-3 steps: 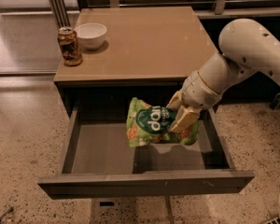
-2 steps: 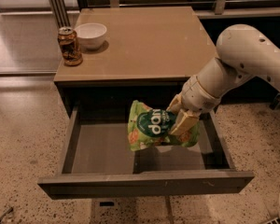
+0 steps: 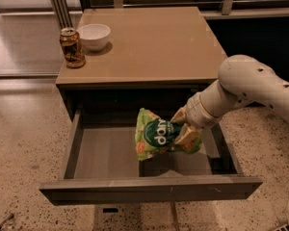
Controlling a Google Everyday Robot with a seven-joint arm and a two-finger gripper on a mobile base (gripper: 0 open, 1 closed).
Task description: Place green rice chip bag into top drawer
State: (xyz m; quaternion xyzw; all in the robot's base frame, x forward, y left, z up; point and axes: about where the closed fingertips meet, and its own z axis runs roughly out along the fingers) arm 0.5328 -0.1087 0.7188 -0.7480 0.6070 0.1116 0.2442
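Note:
The robot's gripper will release the green rice chip bag, now hanging just above the bottom, on the back half of the open top drawer's bottom [image 3: 164, 136].
The green rice chip bag [image 3: 156, 134], light green with a dark round logo, hangs inside the open top drawer [image 3: 106, 155], just above its bottom at the right of centre. My gripper [image 3: 183, 126] comes in from the right on a white arm and is shut on the bag's right end, with tan fingers [image 3: 187, 134] above and below the crinkled edge. The drawer is pulled fully out under the table, its flat front panel [image 3: 149, 189] nearest the camera.
A brown soda can [image 3: 71, 47] and a white bowl [image 3: 94, 35] stand along the table's left edge. The tan tabletop [image 3: 154, 42] sits above the drawer. Speckled floor surrounds the table; railing posts stand behind.
The arm and the bag have shifted down into the drawer; the grip on the bag is unchanged.

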